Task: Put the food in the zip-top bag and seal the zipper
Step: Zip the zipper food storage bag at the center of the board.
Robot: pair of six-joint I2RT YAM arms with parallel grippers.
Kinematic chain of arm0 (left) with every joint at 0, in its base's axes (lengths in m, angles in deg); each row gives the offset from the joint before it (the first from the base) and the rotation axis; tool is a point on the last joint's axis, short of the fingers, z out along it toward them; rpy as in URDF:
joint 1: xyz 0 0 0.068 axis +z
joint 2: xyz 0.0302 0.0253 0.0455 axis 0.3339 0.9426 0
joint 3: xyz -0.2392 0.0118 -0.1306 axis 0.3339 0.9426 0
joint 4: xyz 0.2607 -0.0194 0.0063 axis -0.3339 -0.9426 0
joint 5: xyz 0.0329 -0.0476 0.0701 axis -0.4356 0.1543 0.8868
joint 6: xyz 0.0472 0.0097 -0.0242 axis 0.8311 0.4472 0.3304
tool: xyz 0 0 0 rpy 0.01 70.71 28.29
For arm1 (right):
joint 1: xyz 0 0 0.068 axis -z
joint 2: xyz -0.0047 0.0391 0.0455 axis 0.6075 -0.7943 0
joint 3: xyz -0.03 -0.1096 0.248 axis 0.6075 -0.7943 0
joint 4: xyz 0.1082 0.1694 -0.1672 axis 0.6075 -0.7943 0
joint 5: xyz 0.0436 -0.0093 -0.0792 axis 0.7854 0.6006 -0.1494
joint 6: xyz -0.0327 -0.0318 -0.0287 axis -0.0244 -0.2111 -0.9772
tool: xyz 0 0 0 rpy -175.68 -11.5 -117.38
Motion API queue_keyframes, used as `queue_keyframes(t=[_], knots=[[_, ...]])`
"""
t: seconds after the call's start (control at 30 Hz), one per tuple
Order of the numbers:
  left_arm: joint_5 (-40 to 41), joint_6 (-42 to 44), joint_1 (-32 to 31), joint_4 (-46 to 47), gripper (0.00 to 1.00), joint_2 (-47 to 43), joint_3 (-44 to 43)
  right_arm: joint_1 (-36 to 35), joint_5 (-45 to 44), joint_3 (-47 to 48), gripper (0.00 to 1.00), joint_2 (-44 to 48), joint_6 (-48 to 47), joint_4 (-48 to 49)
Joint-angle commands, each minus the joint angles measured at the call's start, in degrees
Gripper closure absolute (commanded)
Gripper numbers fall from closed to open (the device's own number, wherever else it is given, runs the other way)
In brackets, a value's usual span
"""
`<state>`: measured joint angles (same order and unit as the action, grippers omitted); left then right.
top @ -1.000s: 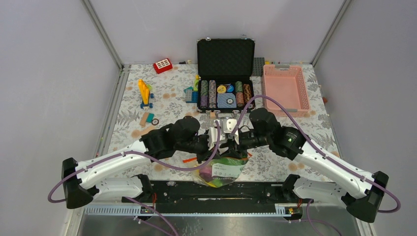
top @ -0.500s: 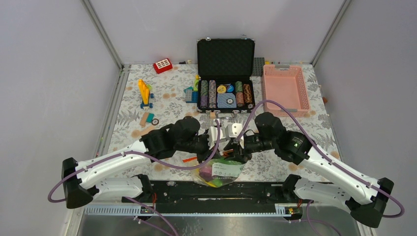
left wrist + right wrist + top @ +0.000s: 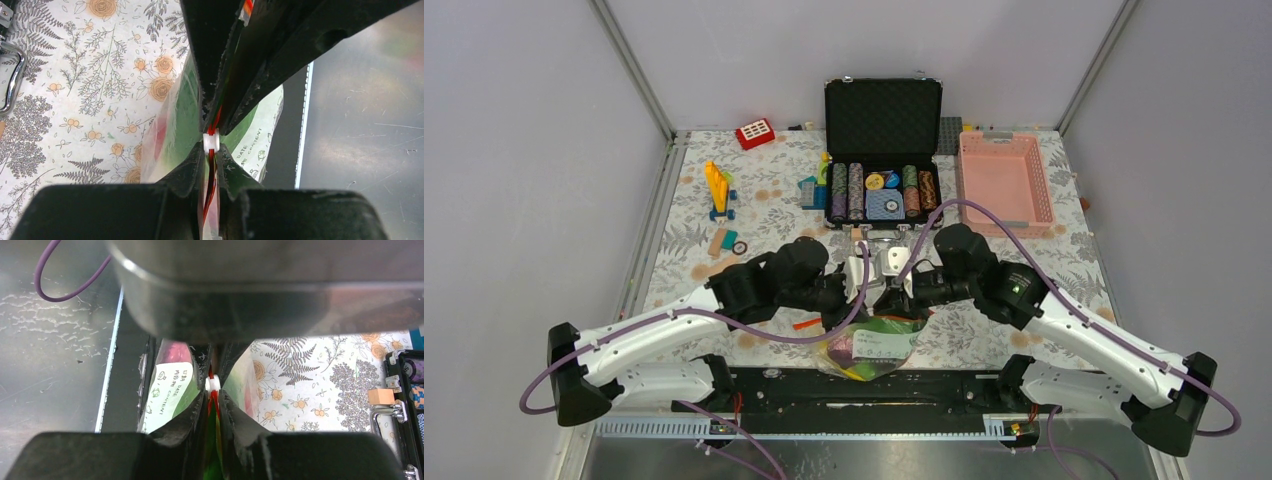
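The white slider is crowded by my left gripper, so that gripper should open and take hold of the zipper farther back (image 3: 208, 197), leaving my right gripper room to grip the slider.
The clear zip-top bag (image 3: 871, 347) hangs over the table's near edge, with green, purple, yellow and red food (image 3: 879, 328) inside. Its orange-red zipper (image 3: 210, 192) runs edge-on between both grippers, with a white slider (image 3: 211, 142) on it. My left gripper (image 3: 211, 156) is shut on the zipper just below the slider; in the top view it (image 3: 860, 300) sits left of the bag mouth. My right gripper (image 3: 214, 399) is shut on the zipper (image 3: 215, 412) on the other side of the slider (image 3: 214, 384), tip to tip with the left gripper, and shows in the top view (image 3: 900, 299).
An open black case of poker chips (image 3: 882, 190) stands behind the grippers, a pink mesh basket (image 3: 1004, 180) at the back right, building blocks (image 3: 719, 190) at the back left. The end of the bag's orange zipper sticks out past the left gripper. A black rail (image 3: 754, 385) runs under the bag.
My right gripper drew a little to the right along the bag's mouth, then came back against the left gripper. The left arm and the bag have barely moved.
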<state>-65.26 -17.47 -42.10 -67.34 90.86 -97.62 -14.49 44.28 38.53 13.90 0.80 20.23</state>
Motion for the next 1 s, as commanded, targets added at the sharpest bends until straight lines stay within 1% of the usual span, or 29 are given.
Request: queue_keyframes(t=[0.0, 0.1, 0.27, 0.37, 0.5, 0.6, 0.7, 0.73, 0.77, 0.83, 0.97], knots=[[-0.3, -0.8, -0.2, 9.3, 1.0, -2.7, -1.5, 0.0, -2.3, -1.7, 0.75, 0.3, -1.4, -6.8], [-0.2, -0.8, -0.2, 10.0, 1.0, -3.1, -0.7, 0.0, -4.5, -2.9, 0.71, 2.8, -1.3, -6.0], [-3.1, -0.1, -0.2, 12.2, 1.0, -4.7, 1.6, 0.0, -5.5, -5.7, 0.68, 6.9, -1.9, -3.2], [-5.1, 0.6, -0.2, 13.1, 1.0, -5.9, 2.6, 0.0, -4.6, -6.6, 0.64, 8.2, -2.2, -1.2], [-5.5, 0.9, -0.2, 13.4, 1.0, -5.9, 2.8, -0.1, -2.2, -6.0, 0.61, 7.4, -2.3, -0.6], [-5.7, 1.1, -0.2, 12.8, 1.0, -5.3, 2.3, 0.0, -0.1, -5.2, 0.7, 6.2, -2.2, -0.3], [-4.6, 0.9, -0.2, 12.6, 1.0, -5.1, 2.0, 0.0, 0.2, -5.0, 0.86, 5.4, -2.7, -0.8], [-3.7, 0.7, -0.2, 12.5, 1.0, -5.3, 2.0, 0.0, 0.1, -5.0, 0.94, 5.3, -2.6, -0.8], [-2.9, 0.5, -0.2, 12.2, 0.98, -5.3, 2.0, 0.0, 0.2, -5.0, 1.0, 5.4, -2.6, -0.9], [-1.3, 0.2, -0.2, 11.1, 0.84, -5.7, 2.2, 0.0, 0.3, -5.0, 1.0, 6.0, -2.2, -0.7], [2.3, -0.9, -0.2, 8.4, 0.64, -7.4, 3.9, 0.0, -1.4, -5.8, 1.0, 8.3, -0.9, 0.4]])
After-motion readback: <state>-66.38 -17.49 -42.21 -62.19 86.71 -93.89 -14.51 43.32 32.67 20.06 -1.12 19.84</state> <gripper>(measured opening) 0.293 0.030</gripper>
